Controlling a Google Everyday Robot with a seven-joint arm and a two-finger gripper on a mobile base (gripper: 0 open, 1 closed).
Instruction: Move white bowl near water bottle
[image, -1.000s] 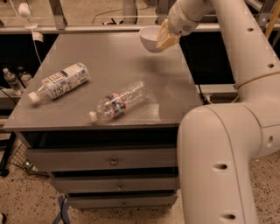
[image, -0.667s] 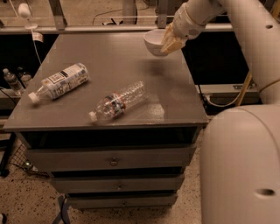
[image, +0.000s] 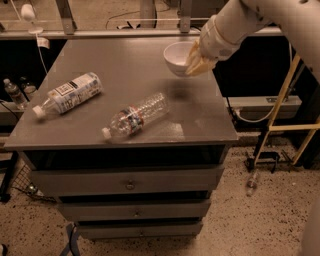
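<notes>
The gripper needs to release the white bowl on the grey cabinet top beside the water bottle's base (image: 180, 87), opposite its cap. The bowl still hangs in the air above the top.
The white bowl (image: 178, 56) hangs in the air above the right back part of the grey cabinet top (image: 120, 65), tilted a little. My gripper (image: 198, 62) is shut on the bowl's right rim, with the white arm coming in from the upper right. The water bottle (image: 135, 116), clear and ribbed with a red-and-dark label band, lies on its side near the front middle of the top, cap toward the front left. The bowl is above and to the right of it, apart from it.
A fatter bottle with a large white printed label (image: 67, 93) lies on its side at the left of the top. The cabinet has drawers (image: 130, 184) below. A yellow frame (image: 287, 115) stands at the right. A small bottle (image: 252, 182) lies on the floor.
The gripper has carried the bowl forward toward the middle of the top, closer to the water bottle. Both bottles have stayed where they were.
</notes>
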